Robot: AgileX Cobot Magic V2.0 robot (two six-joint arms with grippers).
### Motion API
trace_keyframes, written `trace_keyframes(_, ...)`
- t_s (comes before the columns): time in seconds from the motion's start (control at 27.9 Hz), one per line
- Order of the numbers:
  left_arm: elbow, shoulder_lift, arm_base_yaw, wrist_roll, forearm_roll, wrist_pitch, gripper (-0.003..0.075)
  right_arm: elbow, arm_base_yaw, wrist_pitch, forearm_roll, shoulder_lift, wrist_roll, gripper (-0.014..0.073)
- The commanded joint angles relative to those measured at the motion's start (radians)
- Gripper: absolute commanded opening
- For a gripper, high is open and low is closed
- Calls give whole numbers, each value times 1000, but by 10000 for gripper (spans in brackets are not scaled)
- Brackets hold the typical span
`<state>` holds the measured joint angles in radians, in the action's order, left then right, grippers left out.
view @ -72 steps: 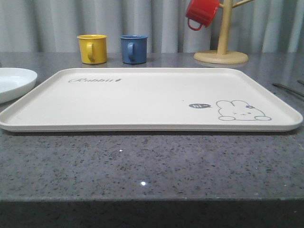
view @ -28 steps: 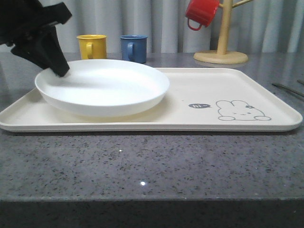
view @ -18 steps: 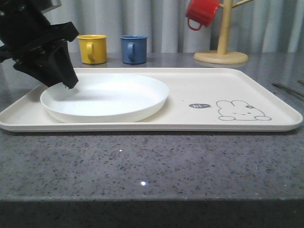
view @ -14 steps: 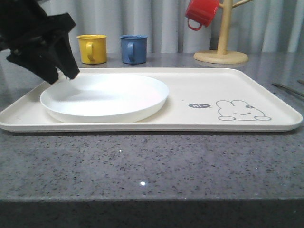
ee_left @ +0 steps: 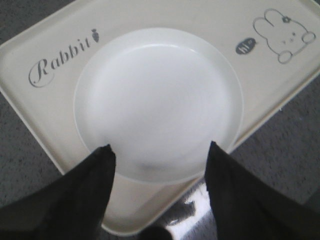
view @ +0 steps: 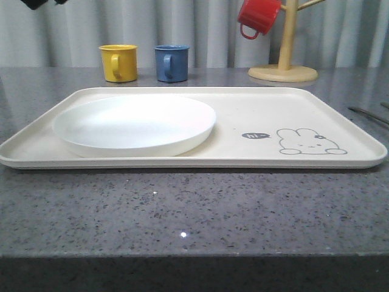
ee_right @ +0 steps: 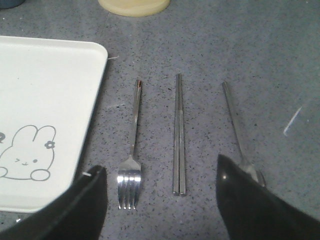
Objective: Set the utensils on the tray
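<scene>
Next, my right gripper closes on the middle of the fork's handle (view: 378,119) (ee_right: 134,129), as the fork is lying closest to the cream tray.
The cream tray (view: 255,109) with its rabbit drawing lies mid-table, and a round white plate (view: 135,123) rests on its left half. In the left wrist view my left gripper (ee_left: 160,150) hovers open above the plate (ee_left: 159,102) and the tray (ee_left: 45,117), holding nothing. In the right wrist view a fork (ee_right: 132,150), a pair of chopsticks (ee_right: 179,135) and a spoon (ee_right: 237,127) lie side by side on the grey counter right of the tray (ee_right: 50,100). My right gripper (ee_right: 160,172) hangs open above them, empty. The spoon's bowl is partly hidden behind a finger.
A yellow mug (view: 118,62) and a blue mug (view: 171,62) stand behind the tray. A wooden mug tree (view: 283,61) with a red mug (view: 258,17) stands at the back right. Bare grey counter runs along the front.
The left gripper set the white plate down on the tray's left half, let go and rose up to the top edge of the front view. The plate now rests alone.
</scene>
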<state>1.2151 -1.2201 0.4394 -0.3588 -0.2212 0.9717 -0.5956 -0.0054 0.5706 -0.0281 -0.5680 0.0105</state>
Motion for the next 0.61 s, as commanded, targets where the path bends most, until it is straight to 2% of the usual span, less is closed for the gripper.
trace_keyframes(0.0,-54,142,83,161,175,-30,388,-36,-5,-84,5,-9,-11,497)
trace_keyframes(0.11,-140,253,128,279,278,-25,388,-36,-5,-93,4,-9,-11,497)
trace_keyframes(0.36,-266,474,130,286,278,-25,388,-45,-5,-66,4,-13,-11,497)
trace_keyframes(0.57,-281,561,130,286,278,-25,388,-170,-5,165,10,-133,-11,497)
